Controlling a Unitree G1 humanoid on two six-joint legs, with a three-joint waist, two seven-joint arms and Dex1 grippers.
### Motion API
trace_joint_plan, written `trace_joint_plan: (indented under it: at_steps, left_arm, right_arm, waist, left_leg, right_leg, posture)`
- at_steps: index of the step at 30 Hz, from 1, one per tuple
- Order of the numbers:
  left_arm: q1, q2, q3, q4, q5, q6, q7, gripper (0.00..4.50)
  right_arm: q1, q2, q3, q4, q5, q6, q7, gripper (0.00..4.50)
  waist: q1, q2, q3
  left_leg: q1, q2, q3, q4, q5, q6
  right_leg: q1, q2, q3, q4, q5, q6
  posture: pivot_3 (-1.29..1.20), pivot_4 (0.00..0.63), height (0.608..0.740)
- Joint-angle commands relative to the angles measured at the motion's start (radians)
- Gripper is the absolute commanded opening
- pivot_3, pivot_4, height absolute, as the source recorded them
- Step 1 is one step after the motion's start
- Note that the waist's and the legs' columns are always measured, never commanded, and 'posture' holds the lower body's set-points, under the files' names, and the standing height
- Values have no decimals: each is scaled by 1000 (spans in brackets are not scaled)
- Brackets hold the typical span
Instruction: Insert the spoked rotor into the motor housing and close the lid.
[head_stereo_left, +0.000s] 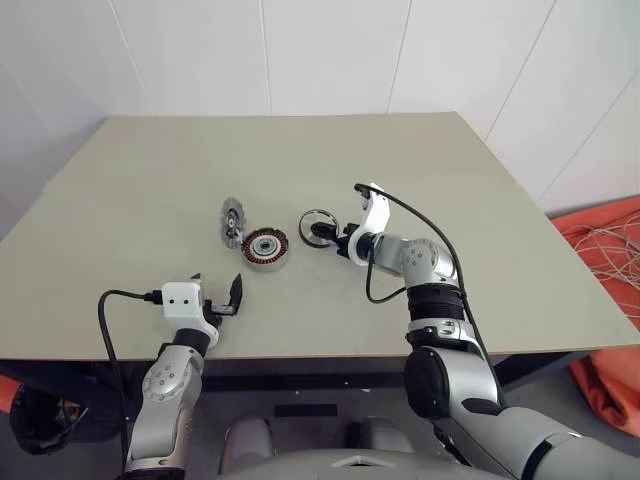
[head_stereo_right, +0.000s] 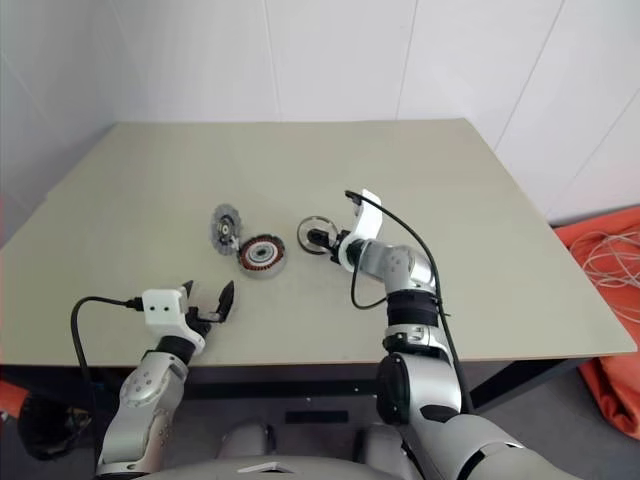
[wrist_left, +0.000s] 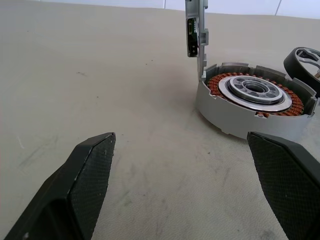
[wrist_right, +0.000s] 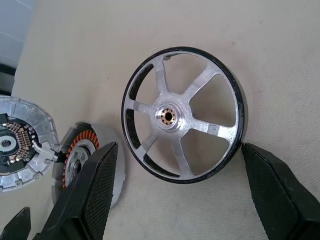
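Observation:
The spoked rotor's whole width is between my right gripper's fingers, which would hit the side of the motor housing, so next I turn that gripper and pinch the rotor's near rim (wrist_right: 186, 178).
The spoked rotor (wrist_right: 167, 117), a silver wheel with a dark rim, rests on the table (head_stereo_left: 450, 180) just right of the motor housing (head_stereo_left: 266, 247). The housing shows copper windings around a silver hub (wrist_left: 250, 100). The lid (head_stereo_left: 232, 220), a grey notched disc, stands on edge against the housing's far left side. My right gripper (head_stereo_left: 325, 232) is open at the rotor's near side, its fingers (wrist_right: 95, 195) spread about as wide as the wheel and one of them touching its rim. My left gripper (head_stereo_left: 217, 290) hangs open near the table's front edge, pointing at the housing from a distance with nothing between its pads.
The tabletop is bare around the three parts. A white wall runs behind the table's far edge. On the floor to the right lie an orange cloth (head_stereo_left: 605, 260) and loose pale cables.

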Motion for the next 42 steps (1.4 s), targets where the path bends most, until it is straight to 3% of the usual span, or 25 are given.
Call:
trace_joint_plan:
  at_steps: [1, 13, 17, 28, 42]
  left_arm:
    - [-9, 0, 0, -25, -2, -17, 1, 4500]
    - [-3, -3, -3, -37, -1, -12, 3, 4500]
    - [-2, -4, -7, -42, 0, -8, 4, 4500]
    - [1, -2, -11, -59, -1, 6, 5, 4500]
    - [4, 0, -7, -66, -2, 19, 6, 4500]
  right_arm:
    - [-22, 15, -2, -8, 48, 0, 13, 4460]
    - [-3, 15, -6, 14, 50, -20, -9, 4460]
    - [3, 9, -9, 28, 50, -28, -22, 3581]
    - [16, 3, -14, 51, 59, -61, -39, 3581]
    - [-39, 36, -162, 186, 208, -125, -151, 3581]
  waist:
    - [0, 0, 0]
    - [0, 0, 0]
    - [0, 0, 0]
    - [1, 0, 0]
    - [1, 0, 0]
  left_leg:
    - [0, 0, 0, 0, 0, 0]
    - [0, 0, 0, 0, 0, 0]
    - [0, 0, 0, 0, 0, 0]
    - [3, 0, 0, 0, 0, 0]
    - [6, 0, 0, 0, -1, 2]
  right_leg:
    - [0, 0, 0, 0, 0, 0]
    - [0, 0, 0, 0, 0, 0]
    - [0, 0, 0, 0, 0, 0]
    - [3, 0, 0, 0, 0, 0]
    - [6, 0, 0, 0, -1, 1]
  posture:
    - [0, 0, 740]
    - [0, 0, 740]
    - [0, 0, 740]
    - [0, 0, 740]
    - [0, 0, 740]
